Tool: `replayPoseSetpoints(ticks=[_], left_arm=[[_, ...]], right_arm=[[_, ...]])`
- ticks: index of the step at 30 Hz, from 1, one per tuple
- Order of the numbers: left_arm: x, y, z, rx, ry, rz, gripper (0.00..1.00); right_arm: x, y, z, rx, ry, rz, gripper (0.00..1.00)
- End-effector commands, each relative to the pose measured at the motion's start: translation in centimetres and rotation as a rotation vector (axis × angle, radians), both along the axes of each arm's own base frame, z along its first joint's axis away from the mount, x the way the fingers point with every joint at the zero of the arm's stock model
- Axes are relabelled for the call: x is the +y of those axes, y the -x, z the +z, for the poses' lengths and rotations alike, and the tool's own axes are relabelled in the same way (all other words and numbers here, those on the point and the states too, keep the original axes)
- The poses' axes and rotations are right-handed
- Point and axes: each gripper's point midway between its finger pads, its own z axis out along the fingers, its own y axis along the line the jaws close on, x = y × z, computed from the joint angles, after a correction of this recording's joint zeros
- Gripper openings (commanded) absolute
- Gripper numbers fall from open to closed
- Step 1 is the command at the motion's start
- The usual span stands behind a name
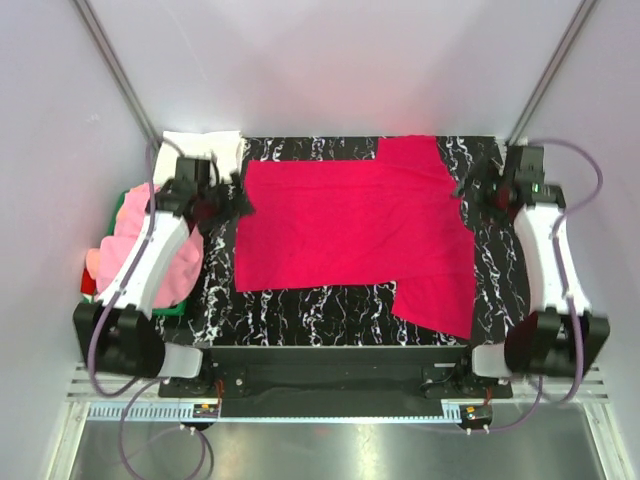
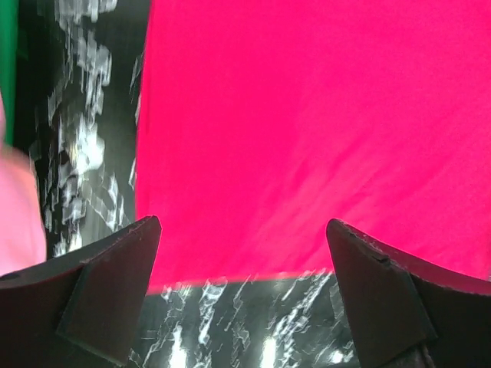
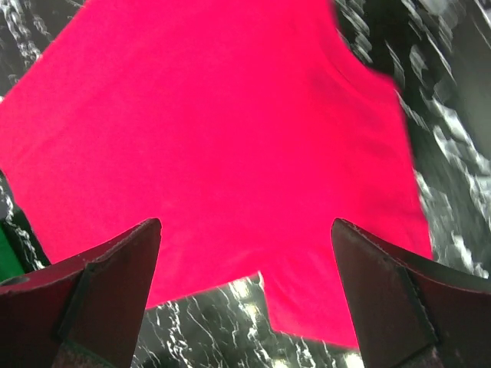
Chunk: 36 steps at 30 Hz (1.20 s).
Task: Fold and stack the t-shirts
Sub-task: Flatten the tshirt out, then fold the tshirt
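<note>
Next, I should move my right gripper to the crimson-red t-shirt and grab the near sleeve's outer edge (image 1: 471,306), running on from the t-shirt's shoulder.
The crimson-red t-shirt (image 1: 350,230) lies spread flat on the black marbled table, its sleeves at the right. It fills the left wrist view (image 2: 307,130) and the right wrist view (image 3: 215,138). My left gripper (image 1: 238,203) is open and empty at the shirt's left hem edge. My right gripper (image 1: 466,192) is open and empty at the shirt's right edge, between the sleeves. A light pink t-shirt (image 1: 180,268) lies bunched at the left, partly under my left arm. A white t-shirt (image 1: 205,142) lies at the back left.
A green tray (image 1: 122,207) holds the pink shirt at the left edge; it shows as a green strip in the left wrist view (image 2: 8,69). The black marbled table (image 1: 330,305) shows bare in front of the shirt. White walls enclose the back and sides.
</note>
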Motion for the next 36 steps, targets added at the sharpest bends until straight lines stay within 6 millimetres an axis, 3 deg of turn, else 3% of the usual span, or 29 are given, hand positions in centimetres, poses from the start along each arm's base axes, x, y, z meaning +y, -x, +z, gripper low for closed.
replayPoseSetpoints(ticks=[1, 2, 3, 4, 6, 11, 12, 17, 24, 28, 31, 32, 33, 35, 36], left_arm=[[0.7, 5.5, -5.2, 0.102, -0.024, 0.048, 0.95], [0.7, 6.5, -5.8, 0.103, -0.012, 0.053, 0.94], [0.8, 8.7, -8.5, 0.165, -0.011, 0.064, 0.93], [1.0, 9.6, -8.4, 0.143, -0.002, 0.076, 0.92], [1.4, 11.5, -10.1, 0.148, 0.014, 0.123, 0.89], [2.0, 12.5, -12.1, 0.137, 0.031, 0.215, 0.88], [2.1, 12.4, -12.6, 0.149, 0.03, 0.221, 0.86], [1.9, 12.3, -15.3, 0.184, 0.046, 0.25, 0.84], [1.6, 11.3, -17.6, 0.222, 0.043, 0.255, 0.75], [1.1, 10.8, -18.4, 0.222, 0.058, 0.247, 0.63], [0.8, 10.6, -19.2, 0.233, 0.055, 0.234, 0.44], [0.7, 10.7, -19.6, 0.247, 0.056, 0.229, 0.36], [0.4, 10.5, -19.7, 0.248, 0.066, 0.217, 0.18], [0.1, 10.1, -19.5, 0.242, 0.078, 0.203, 0.02], [0.0, 9.9, -19.2, 0.235, 0.079, 0.201, 0.0]], right_arm=[[-2.3, 5.5, -4.1, 0.031, -0.021, -0.17, 1.0], [-2.1, 6.7, -4.3, 0.024, -0.03, -0.18, 1.0], [-1.8, 8.1, -3.3, -0.029, -0.036, -0.187, 1.0], [-1.4, 9.5, -4.9, -0.003, -0.052, -0.19, 1.0], [-0.6, 11.2, -4.1, -0.057, -0.075, -0.18, 1.0], [-0.1, 14.1, -5.5, -0.05, -0.111, -0.231, 1.0], [-0.1, 14.5, -6.5, -0.024, -0.116, -0.246, 1.0], [-0.6, 14.8, -8.6, 0.049, -0.112, -0.293, 1.0], [-0.7, 14.0, -9.0, 0.06, -0.137, -0.31, 1.0], [-1.9, 14.2, -8.9, 0.058, -0.104, -0.362, 1.0], [-2.5, 14.2, -9.2, 0.042, -0.104, -0.405, 1.0], [-2.6, 14.2, -9.7, 0.062, -0.107, -0.411, 1.0], [-2.7, 14.3, -10.1, 0.081, -0.111, -0.419, 1.0], [-3.4, 14.6, -11.3, 0.136, -0.149, -0.464, 1.0], [-4.0, 15.0, -12.1, 0.162, -0.17, -0.496, 1.0]])
